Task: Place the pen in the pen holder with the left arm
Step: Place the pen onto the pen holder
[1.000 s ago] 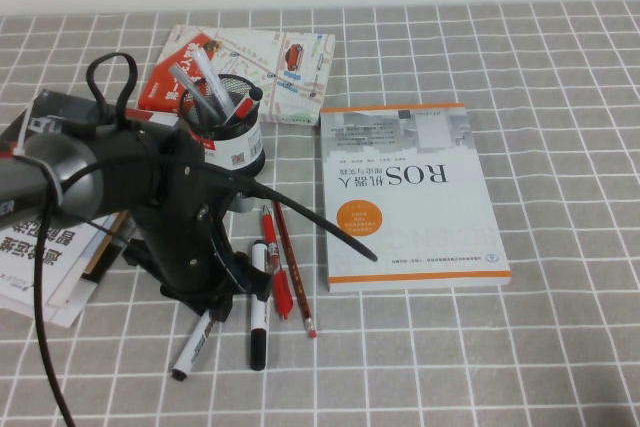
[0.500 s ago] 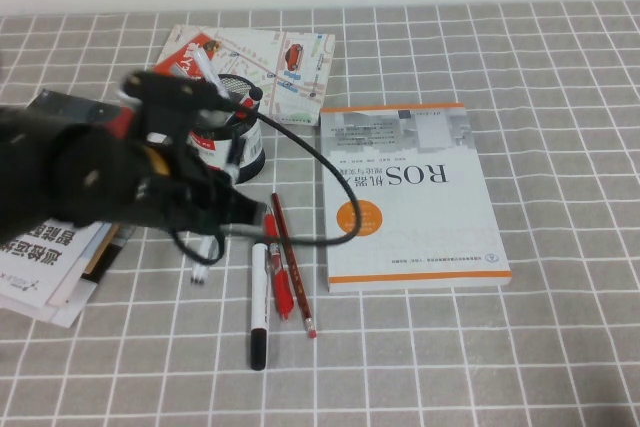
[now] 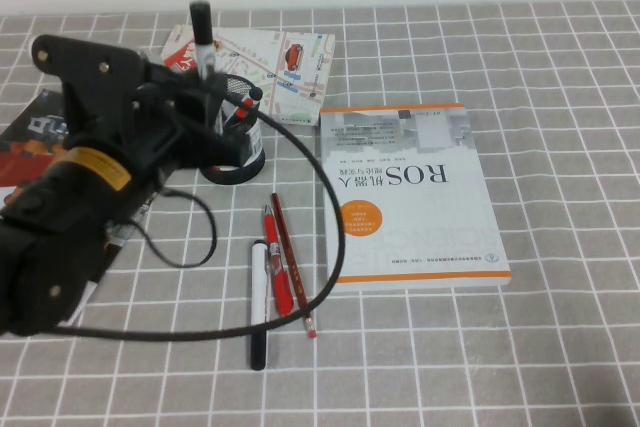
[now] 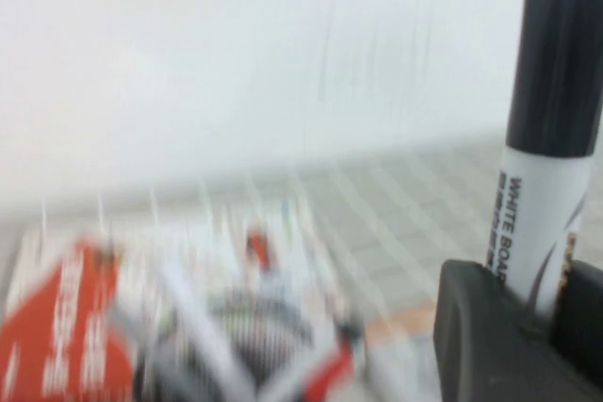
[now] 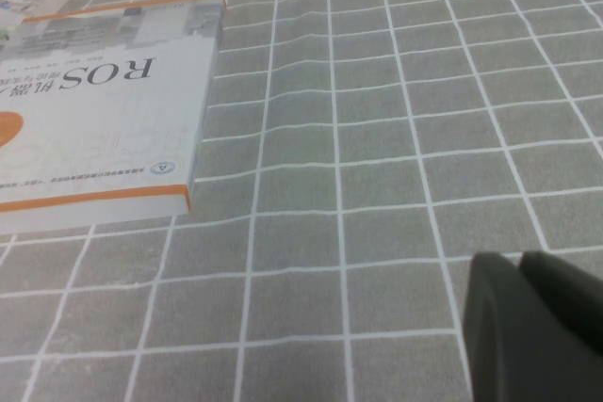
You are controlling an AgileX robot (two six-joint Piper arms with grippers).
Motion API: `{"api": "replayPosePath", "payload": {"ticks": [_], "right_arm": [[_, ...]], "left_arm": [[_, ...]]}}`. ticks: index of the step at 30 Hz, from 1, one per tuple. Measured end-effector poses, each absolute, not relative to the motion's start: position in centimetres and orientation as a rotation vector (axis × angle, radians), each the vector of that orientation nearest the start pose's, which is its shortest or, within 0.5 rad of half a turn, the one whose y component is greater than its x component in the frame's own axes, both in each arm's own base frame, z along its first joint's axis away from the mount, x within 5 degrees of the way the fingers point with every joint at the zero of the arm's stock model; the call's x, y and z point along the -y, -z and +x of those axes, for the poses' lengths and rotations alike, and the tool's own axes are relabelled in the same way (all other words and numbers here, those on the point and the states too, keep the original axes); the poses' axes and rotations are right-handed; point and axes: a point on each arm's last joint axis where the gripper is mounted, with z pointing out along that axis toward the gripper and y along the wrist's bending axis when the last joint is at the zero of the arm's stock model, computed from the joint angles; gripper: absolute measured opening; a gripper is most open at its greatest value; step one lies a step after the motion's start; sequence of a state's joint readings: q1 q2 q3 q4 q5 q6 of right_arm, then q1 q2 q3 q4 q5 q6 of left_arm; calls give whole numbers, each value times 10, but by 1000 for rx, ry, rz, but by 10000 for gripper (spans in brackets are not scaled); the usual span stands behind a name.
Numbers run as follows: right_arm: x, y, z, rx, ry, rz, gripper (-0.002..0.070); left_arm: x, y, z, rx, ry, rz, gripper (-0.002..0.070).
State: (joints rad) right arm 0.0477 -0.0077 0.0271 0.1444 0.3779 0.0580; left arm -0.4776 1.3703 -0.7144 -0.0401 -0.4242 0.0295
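Next, my left gripper releases the pen, now held upright but still short of the holder, inside the black mesh pen holder (image 3: 226, 107) (image 4: 268, 355), among the pens beside the red one.
My left gripper (image 3: 203, 85) is shut on the pen (image 3: 201, 32) and holds it upright, black cap on top, just above and to the left of the pen holder (image 3: 243, 147). The holder is a black mesh cup with several pens in it, and the left arm (image 3: 90, 177) hides part of it. In the left wrist view the pen (image 4: 546, 167) stands between my left gripper's (image 4: 551, 303) fingers, and the holder (image 4: 254, 331) is a blur below. My right gripper (image 5: 521, 265) is shut and empty, low over the checked cloth, just showing in the bottom right corner of the high view.
A white-barrelled marker (image 3: 259, 302), a red pen (image 3: 279, 267) and a red pencil (image 3: 293, 272) lie in front of the holder. A ROS book (image 3: 410, 192) lies to the right, a map booklet (image 3: 285, 72) behind the holder, and magazines (image 3: 35, 127) at the left.
My left arm has lifted the pen off the cloth, swung up and back, and now holds it upright by the holder. The other pens have not moved.
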Motion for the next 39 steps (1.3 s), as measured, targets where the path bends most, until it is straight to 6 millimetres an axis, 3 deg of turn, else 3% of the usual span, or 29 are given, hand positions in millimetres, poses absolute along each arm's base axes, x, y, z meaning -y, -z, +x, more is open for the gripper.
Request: {"api": "replayPosePath", "payload": {"ticks": [6,14,23,33,39], "right_arm": [[-7,-171,52,-1880,-215,100,-15],[-7,-171,52,-1880,-215,100,-15],[-7,-171,52,-1880,-215,100,-15],[-7,-171,52,-1880,-215,100,-15],[-7,-171,52,-1880,-215,100,-15]], "left_arm": [[144,-262,284,-1498,359,345,109],[146,-231,310,-1438,351,282,109],[139,-232,350,-1481,349,204,109],[143,-215,363,-1544,339,222,109],[132,-213,368,-1564,313,204,109]]}}
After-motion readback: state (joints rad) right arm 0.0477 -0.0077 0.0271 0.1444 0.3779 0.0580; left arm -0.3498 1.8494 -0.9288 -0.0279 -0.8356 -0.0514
